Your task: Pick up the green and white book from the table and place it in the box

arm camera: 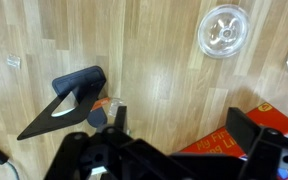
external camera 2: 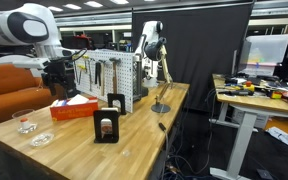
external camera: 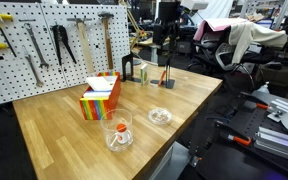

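The green and white book stands beside the black arch. My gripper will next go to the top [external camera: 143, 66] of that book and close there.
The orange-red box with rainbow-striped sides stands on the light-wood table [external camera: 54, 130] near the pegboard, white flaps up, in both exterior views [external camera: 99, 98] [external camera 2: 76, 110]. In the wrist view its red printed face [arm camera: 219, 145] lies below my right finger. My gripper [external camera 2: 59, 88] [arm camera: 184, 120] hangs open and empty, well above the box. A small green and white thing [external camera: 142, 74], apparently the book, stands upright beside the black arch; it is too small to be sure. My arm is in view in both exterior views.
The black arch [external camera: 128, 68] [external camera 2: 107, 125] [arm camera: 79, 82] stands past the box. A glass cup with an orange piece [external camera: 119, 131] [external camera 2: 25, 121] and a glass dish [external camera: 159, 116] [external camera 2: 40, 139] [arm camera: 224, 30] sit near the table edge. A pegboard with tools [external camera: 44, 45] lines one side; a desk lamp [external camera 2: 160, 100] stands at the far end.
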Motion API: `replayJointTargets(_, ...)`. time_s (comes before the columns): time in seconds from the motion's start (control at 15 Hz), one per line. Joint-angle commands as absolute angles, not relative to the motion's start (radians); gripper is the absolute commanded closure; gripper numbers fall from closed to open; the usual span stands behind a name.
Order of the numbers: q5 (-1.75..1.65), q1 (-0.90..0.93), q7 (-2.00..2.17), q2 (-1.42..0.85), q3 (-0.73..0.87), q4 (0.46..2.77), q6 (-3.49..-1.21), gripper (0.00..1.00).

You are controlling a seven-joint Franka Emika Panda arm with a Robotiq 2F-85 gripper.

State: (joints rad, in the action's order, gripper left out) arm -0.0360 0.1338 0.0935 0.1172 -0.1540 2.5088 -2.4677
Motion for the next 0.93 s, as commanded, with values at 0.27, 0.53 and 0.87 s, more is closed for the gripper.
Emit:
replayJointTargets(0.27,-0.038,0.133,0.100,0.099,-0.152,2.490,-2.469,0.00)
replayJointTargets(0.53,0.040,0.139,0.115,0.050,-0.148,2.448,-2.481,0.00)
replayJointTargets(0.87,0.065,0.131,0.174,-0.090,-0.142,2.333,-2.526,0.00)
